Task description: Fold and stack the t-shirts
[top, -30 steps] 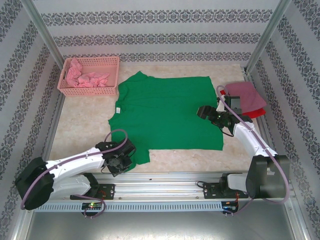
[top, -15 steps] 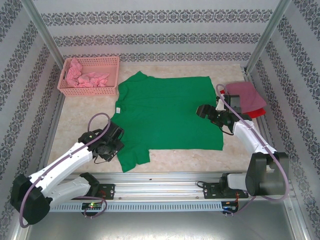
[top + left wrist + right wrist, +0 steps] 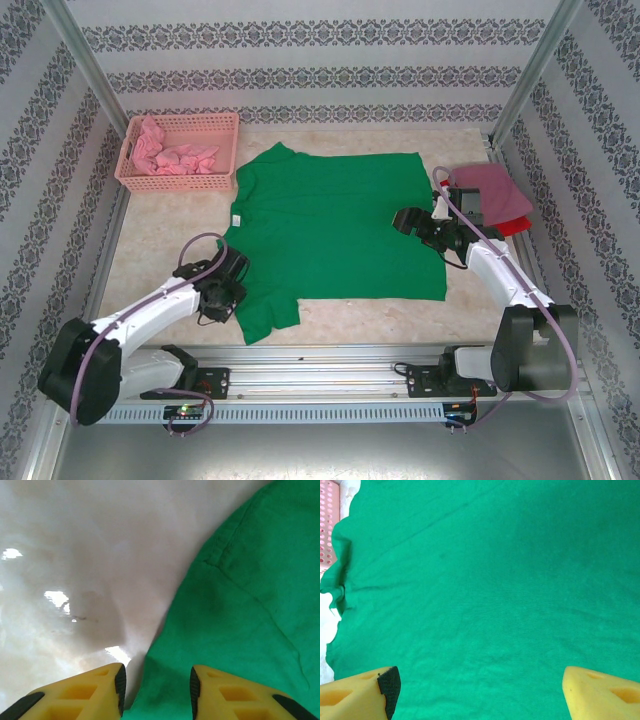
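Observation:
The green t-shirt's near sleeve lies slanted; my left gripper should pinch the sleeve's outer edge [image 3: 149,669] and square it against the body before folding.
A bright green t-shirt [image 3: 330,235] lies spread flat in the middle of the table. My left gripper [image 3: 228,290] sits low at the near left sleeve. In the left wrist view its yellow fingers [image 3: 95,692] stand apart, the gripper [image 3: 156,687] straddling the sleeve's edge [image 3: 250,605] with nothing pinched. My right gripper [image 3: 405,222] hovers over the shirt's right part, wide open [image 3: 480,690] above flat green cloth [image 3: 485,580]. A folded mauve-pink t-shirt [image 3: 490,190] lies on a red one [image 3: 515,226] at the right.
A pink lattice basket [image 3: 225,150] with crumpled light pink t-shirts [image 3: 170,158] stands at the back left; its corner [image 3: 327,520] shows in the right wrist view. Bare marble table [image 3: 160,240] lies left of the green shirt. Metal posts and patterned walls enclose the table.
My left gripper has moved from the table's near edge up and left to the sleeve's side and has gone from shut to open. The right gripper has shifted slightly away.

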Controlling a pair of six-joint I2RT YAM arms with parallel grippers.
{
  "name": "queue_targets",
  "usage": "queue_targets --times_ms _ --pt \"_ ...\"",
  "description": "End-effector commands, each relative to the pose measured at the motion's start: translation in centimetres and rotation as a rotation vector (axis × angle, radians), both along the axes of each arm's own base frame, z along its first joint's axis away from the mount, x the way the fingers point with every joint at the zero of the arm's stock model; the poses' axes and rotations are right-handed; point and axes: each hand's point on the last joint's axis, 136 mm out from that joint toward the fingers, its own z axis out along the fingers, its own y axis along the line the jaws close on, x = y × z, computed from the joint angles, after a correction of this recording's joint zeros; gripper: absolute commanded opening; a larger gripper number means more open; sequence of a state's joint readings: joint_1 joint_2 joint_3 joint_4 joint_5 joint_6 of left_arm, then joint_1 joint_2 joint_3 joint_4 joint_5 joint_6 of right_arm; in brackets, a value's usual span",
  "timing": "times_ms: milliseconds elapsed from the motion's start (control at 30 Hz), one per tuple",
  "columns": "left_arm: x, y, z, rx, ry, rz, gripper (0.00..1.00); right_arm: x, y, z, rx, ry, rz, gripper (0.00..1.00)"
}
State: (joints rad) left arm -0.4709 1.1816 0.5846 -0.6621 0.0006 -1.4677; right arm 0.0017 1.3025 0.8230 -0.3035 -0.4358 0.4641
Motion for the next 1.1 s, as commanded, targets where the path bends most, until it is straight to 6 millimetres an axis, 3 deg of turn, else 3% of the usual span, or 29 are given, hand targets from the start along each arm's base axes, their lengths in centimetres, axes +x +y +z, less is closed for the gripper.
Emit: queue_targets --times_ms 0,233,333,600,767,833,900,1067 --pt "1.2 -0.9 -0.5 -0.043 -0.02 0.004 0.39 0.3 -0.4 0.5 -0.002 -0.017 -0.005 0.85" --pt "1.2 -1.1 -1.9 -0.031 0.025 0.003 0.38 -0.1 -0.5 0.3 -0.006 -0.013 -0.008 0.85" --pt "0.9 -1.0 -2.4 -0.027 0.039 0.009 0.33 -0.2 -0.7 0.2 -0.014 -0.013 -0.015 0.85" --pt "0.7 -0.5 -1.9 -0.015 0.015 0.007 0.0 -0.6 -1.2 0.2 -0.019 -0.01 -0.032 0.85" --pt "0.8 -0.8 -1.6 -0.028 0.012 -0.011 0.0 -1.1 -1.6 0.4 -0.03 -0.013 -0.049 0.85" --pt "0.6 -0.6 -0.8 -0.016 0.018 -0.03 0.19 -1.3 -1.8 0.4 -0.032 -0.014 -0.057 0.84" --pt "0.2 -0.1 0.1 0.009 0.02 -0.046 0.29 -1.5 -2.1 0.3 -0.033 -0.012 -0.065 0.84" --pt "-0.9 0.1 0.7 -0.005 0.02 -0.071 0.38 -1.6 -2.0 0.1 -0.025 -0.01 -0.068 0.84"
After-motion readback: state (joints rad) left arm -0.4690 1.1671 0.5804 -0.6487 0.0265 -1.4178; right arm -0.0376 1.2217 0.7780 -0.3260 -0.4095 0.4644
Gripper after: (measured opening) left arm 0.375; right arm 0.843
